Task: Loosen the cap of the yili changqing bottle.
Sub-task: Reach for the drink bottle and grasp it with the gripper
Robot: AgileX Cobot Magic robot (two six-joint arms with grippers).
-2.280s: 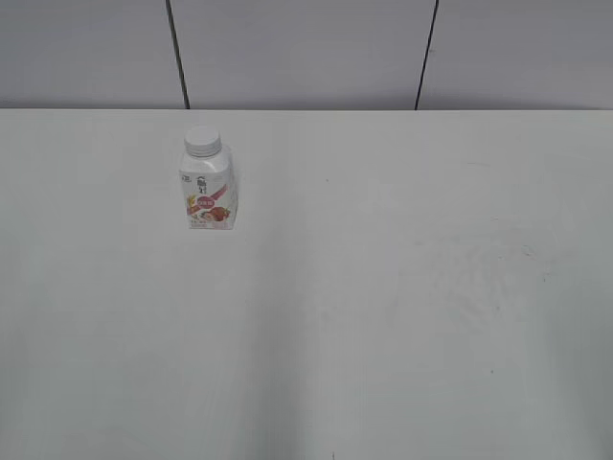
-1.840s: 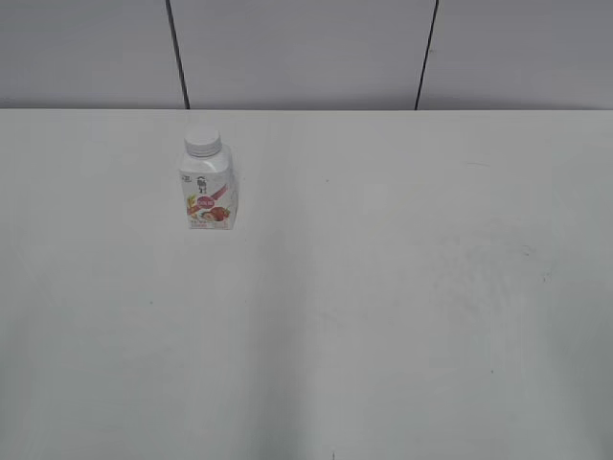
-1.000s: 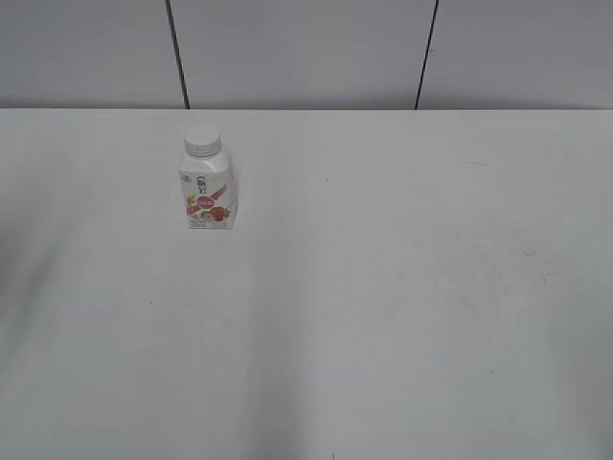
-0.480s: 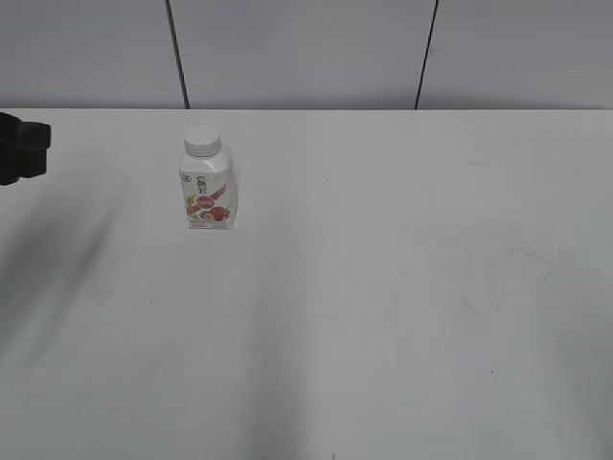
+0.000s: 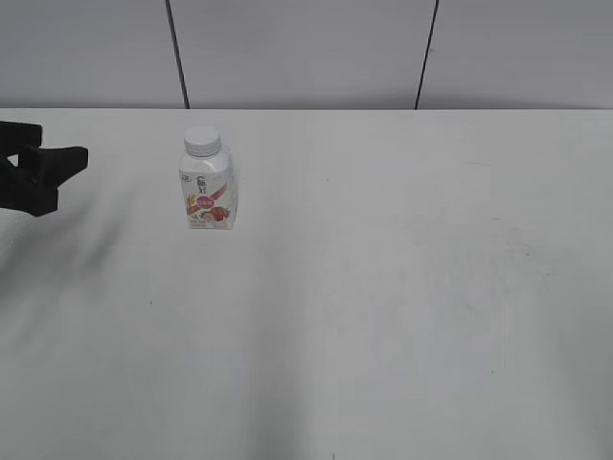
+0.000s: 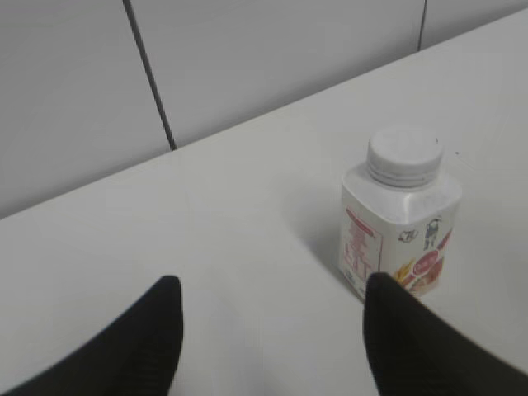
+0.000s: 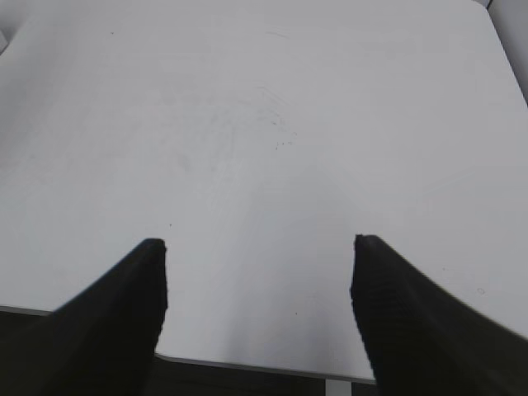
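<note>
The robot's left gripper needs to move to the yili changqing bottle and close on its body at the fruit label [image 5: 208, 198] [image 6: 396, 247], below the bottle's white cap.
The yili changqing bottle [image 5: 207, 195] stands upright on the white table at the back left, white with a red-pink fruit label. Its white ribbed cap [image 5: 203, 141] sits on the neck. In the left wrist view the bottle [image 6: 402, 235] and the cap [image 6: 403, 155] lie to the right of the jaws. My left gripper [image 5: 57, 168] is open and empty, in from the left edge, well left of the bottle; it also shows in the left wrist view [image 6: 272, 289]. My right gripper [image 7: 257, 246] is open and empty over the table's near edge, out of the exterior view.
The white table [image 5: 383, 287] carries faint scuff marks at the right. A grey panelled wall [image 5: 306, 53] runs behind the table's far edge. The table's near edge [image 7: 247, 363] shows in the right wrist view.
My left gripper has come into the exterior view from the left edge and moved right toward the bottle. The bottle has not moved.
</note>
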